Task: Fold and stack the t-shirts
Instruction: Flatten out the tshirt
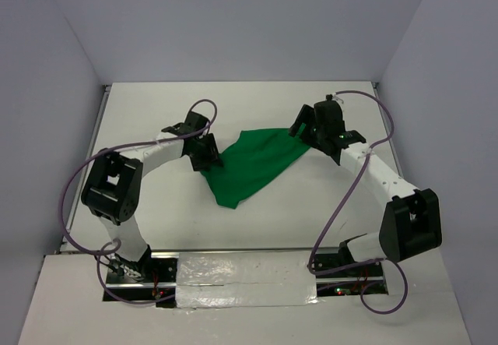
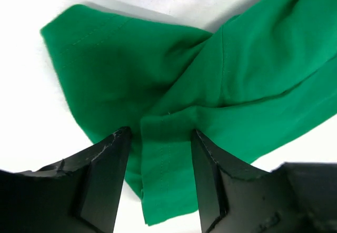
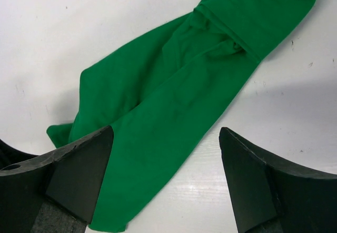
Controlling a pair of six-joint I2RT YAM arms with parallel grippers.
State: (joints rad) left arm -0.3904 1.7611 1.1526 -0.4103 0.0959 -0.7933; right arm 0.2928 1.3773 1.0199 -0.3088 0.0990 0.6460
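Next, my left gripper moves in, pinches the top layer's upper edge [image 2: 176,112] and lifts it, because the green t-shirt's top layer is lying loose on its lower layer.
The bright green t-shirt [image 1: 255,164] lies crumpled in a loose diagonal heap at the middle of the white table. My left gripper [image 1: 208,158] is at its left edge. In the left wrist view the gripper [image 2: 160,134] is open, and a stitched hem strip of the shirt [image 2: 163,164] lies between the two fingers without being pinched. My right gripper [image 1: 305,132] is at the shirt's upper right corner. In the right wrist view it [image 3: 166,132] is wide open above the shirt's long edge [image 3: 158,112] and holds nothing.
Grey walls close the table [image 1: 156,111] in on the left, back and right. Purple cables [image 1: 78,174] loop from both arms. A taped strip [image 1: 241,279] and the arm bases run along the near edge.
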